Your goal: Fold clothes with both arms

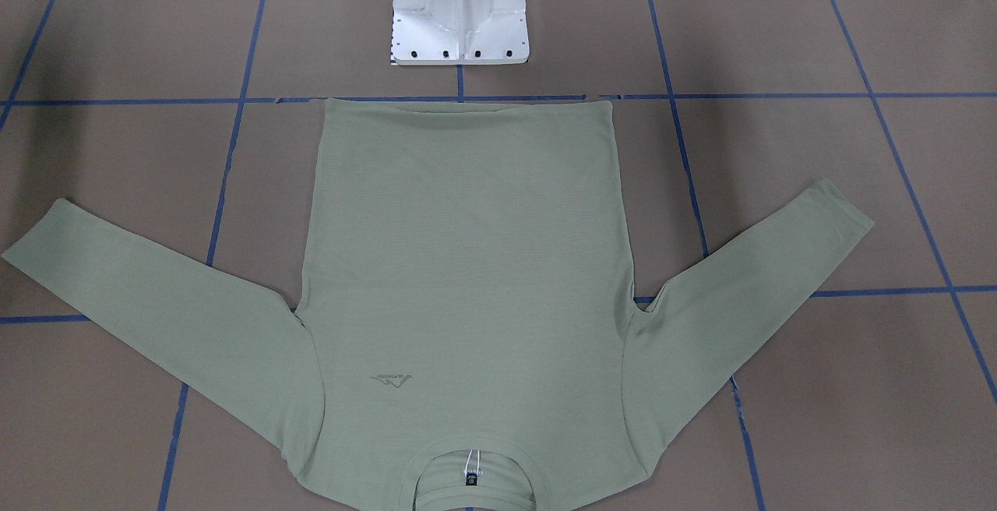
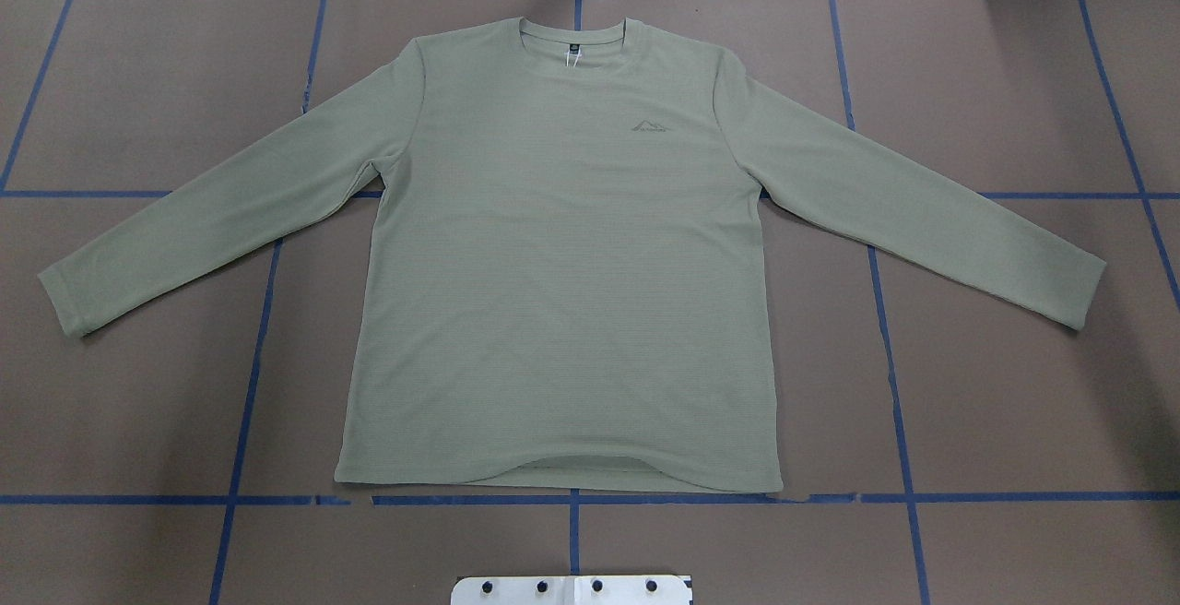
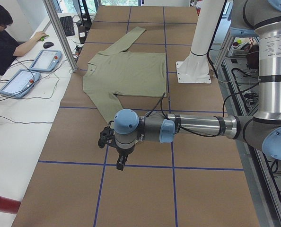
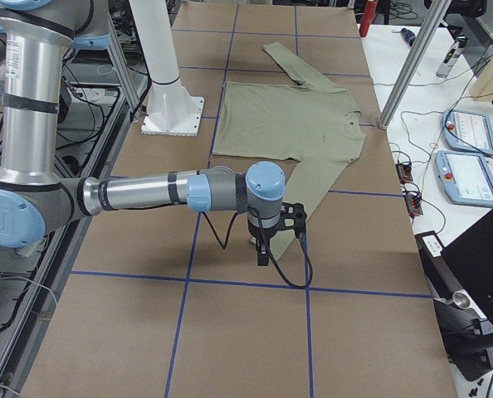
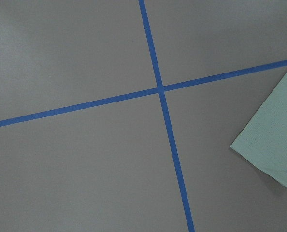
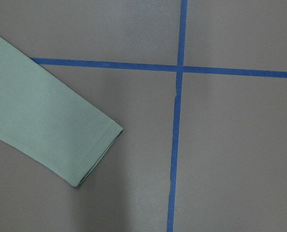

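The shirt's nearest sleeve should be my right gripper's next stop, and it should close on the cuff's edge (image 1: 13, 246) (image 6: 114, 138), near its collar-side corner.
The pale sage-green shirt (image 2: 562, 264) lies flat and face up on the brown table, both sleeves spread out, collar (image 2: 573, 38) on the side far from the robot. My left gripper (image 3: 120, 163) hangs above the table past the end of the left sleeve, pointing down; I cannot tell whether it is open or shut. The left wrist view shows only that sleeve's cuff (image 5: 274, 140). My right gripper (image 4: 263, 253) hangs the same way beyond the right sleeve, its state also unclear. That sleeve's cuff (image 6: 93, 150) shows in the right wrist view. Neither gripper touches the shirt.
The white pedestal (image 1: 459, 12) stands just behind the shirt's hem. Blue tape lines (image 2: 572, 499) grid the brown table cover. A person (image 3: 1, 42) sits at a side desk with teach pendants (image 3: 46, 59). An aluminium post (image 3: 60, 35) stands at the table edge.
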Controlling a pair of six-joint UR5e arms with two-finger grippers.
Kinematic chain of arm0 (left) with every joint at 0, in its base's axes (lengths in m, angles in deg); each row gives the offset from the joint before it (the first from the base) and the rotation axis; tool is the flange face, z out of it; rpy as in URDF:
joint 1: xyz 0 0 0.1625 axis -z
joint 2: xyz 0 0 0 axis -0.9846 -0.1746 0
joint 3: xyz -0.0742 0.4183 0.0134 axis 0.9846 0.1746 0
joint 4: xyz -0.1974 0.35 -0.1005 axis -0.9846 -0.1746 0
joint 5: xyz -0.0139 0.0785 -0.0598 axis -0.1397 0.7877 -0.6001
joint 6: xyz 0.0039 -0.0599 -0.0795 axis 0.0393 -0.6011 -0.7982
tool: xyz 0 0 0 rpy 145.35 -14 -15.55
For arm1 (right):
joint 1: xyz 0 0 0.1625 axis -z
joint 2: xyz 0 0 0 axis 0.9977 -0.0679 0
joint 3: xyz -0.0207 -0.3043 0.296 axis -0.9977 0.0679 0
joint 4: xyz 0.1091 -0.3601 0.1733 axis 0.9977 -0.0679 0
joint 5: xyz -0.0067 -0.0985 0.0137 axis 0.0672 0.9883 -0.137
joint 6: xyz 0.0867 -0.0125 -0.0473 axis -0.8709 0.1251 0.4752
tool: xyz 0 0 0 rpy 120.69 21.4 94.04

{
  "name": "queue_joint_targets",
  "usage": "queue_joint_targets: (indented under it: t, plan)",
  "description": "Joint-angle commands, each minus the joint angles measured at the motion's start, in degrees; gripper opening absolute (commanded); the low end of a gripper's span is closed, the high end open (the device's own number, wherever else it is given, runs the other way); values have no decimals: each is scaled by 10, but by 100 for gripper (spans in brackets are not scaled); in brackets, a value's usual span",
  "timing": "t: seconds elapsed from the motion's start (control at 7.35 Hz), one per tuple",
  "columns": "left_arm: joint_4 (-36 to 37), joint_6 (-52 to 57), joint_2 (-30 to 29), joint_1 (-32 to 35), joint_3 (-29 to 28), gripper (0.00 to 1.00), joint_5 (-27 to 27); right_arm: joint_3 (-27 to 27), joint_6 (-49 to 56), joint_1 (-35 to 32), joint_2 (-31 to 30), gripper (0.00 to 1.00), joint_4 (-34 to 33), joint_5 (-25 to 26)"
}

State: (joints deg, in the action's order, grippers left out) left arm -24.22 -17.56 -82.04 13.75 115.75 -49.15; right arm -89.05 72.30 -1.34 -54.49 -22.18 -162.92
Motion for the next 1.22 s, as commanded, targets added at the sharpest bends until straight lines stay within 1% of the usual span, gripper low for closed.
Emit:
queue_joint_targets:
  t: [0.0,0.41,0.54,0.68,0.82,0.95,1.09]
  plan:
    - [-2,2,0,-1,4,100,4,0,-1,0,0,100,1,0]
    - [-24,-1,-1,-1,12,100,6,-4,1,3,9,100,9,-4]
    - [-66,-3,-8,-1,10,100,4,-1,-6,5,10,100,60,-3]
    - [-145,-4,-24,0,-14,100,4,1,-38,14,19,100,73,-6]
    - [-235,-3,-51,0,-65,100,0,9,-91,36,41,100,74,-6]
    - [-262,-4,-60,-1,-85,100,1,44,-107,39,67,100,100,-18]
    - [-262,-4,-61,-1,-82,100,0,94,-127,39,70,100,175,-57]
